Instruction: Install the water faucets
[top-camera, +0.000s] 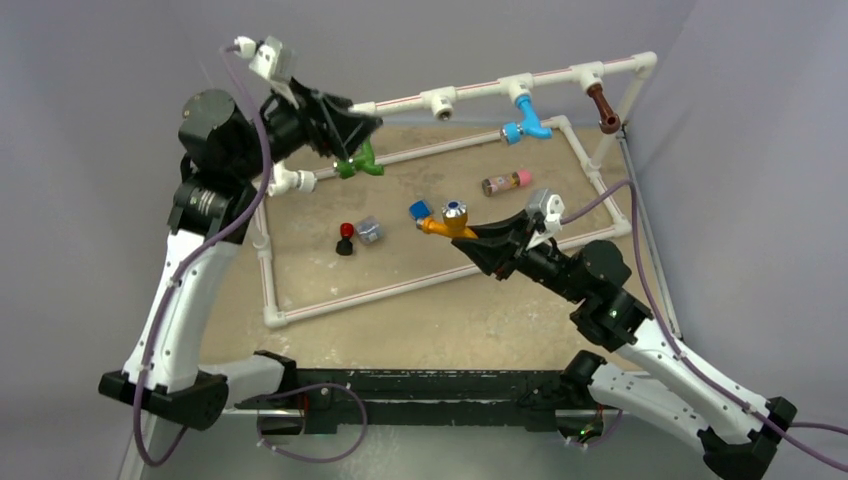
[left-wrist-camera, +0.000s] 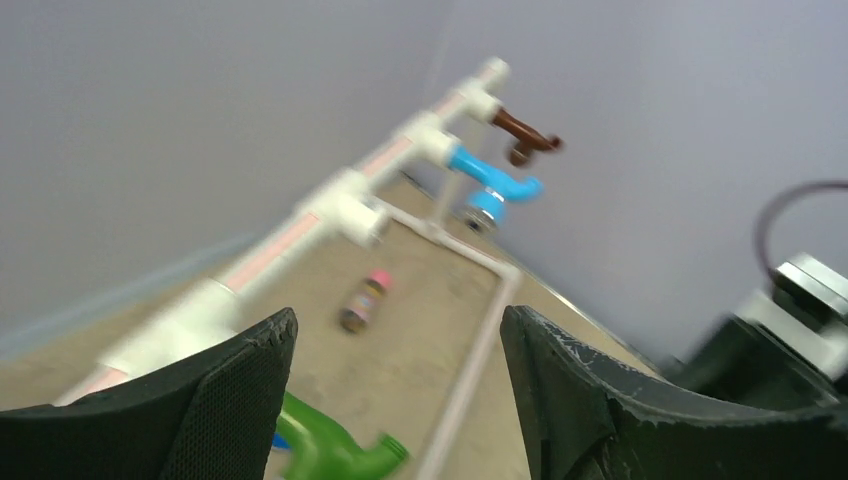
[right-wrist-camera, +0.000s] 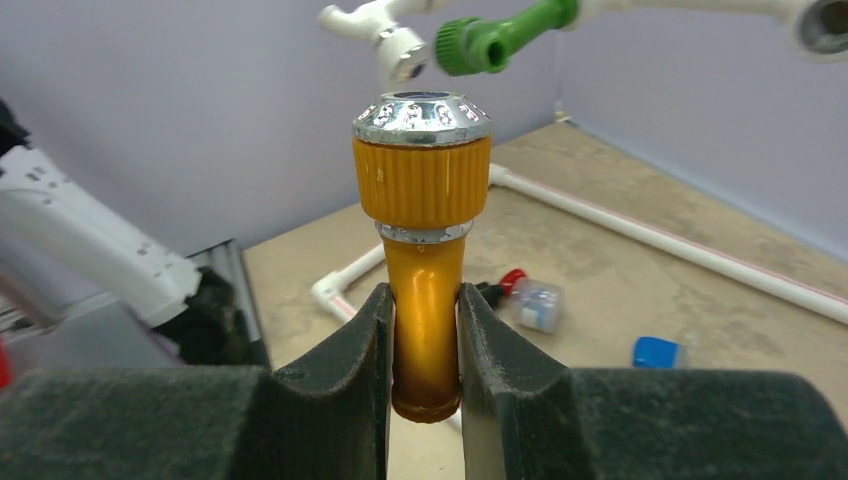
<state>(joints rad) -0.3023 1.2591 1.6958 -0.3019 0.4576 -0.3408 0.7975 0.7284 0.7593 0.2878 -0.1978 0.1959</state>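
Note:
The robot's right gripper will hand the orange faucet over to the left gripper above the mat between the blue cap and front pipe (top-camera: 400, 254), letting go there.
My right gripper (top-camera: 470, 232) (right-wrist-camera: 425, 310) is shut on the orange faucet (top-camera: 440, 222) (right-wrist-camera: 422, 250) and holds it above the mat, its ridged collar and chrome cap pointing away from me. My left gripper (top-camera: 362, 140) (left-wrist-camera: 400, 330) is open and empty, just above the green faucet (top-camera: 358, 165) (left-wrist-camera: 330, 450), which hangs from the raised white pipe rail; the faucet also shows in the right wrist view (right-wrist-camera: 500, 40). The blue faucet (top-camera: 525, 118) (left-wrist-camera: 490, 185) and the brown faucet (top-camera: 603, 108) (left-wrist-camera: 525, 135) hang from the raised white pipe rail (top-camera: 480, 90).
The rail has a bare white tee (top-camera: 440, 100). On the mat inside the pipe frame lie a pink-and-brown cylinder (top-camera: 505, 182), a blue cap (top-camera: 419, 210), a small clear piece (top-camera: 369, 230) and a red-and-black piece (top-camera: 345, 238). Grey walls stand close behind and at the right.

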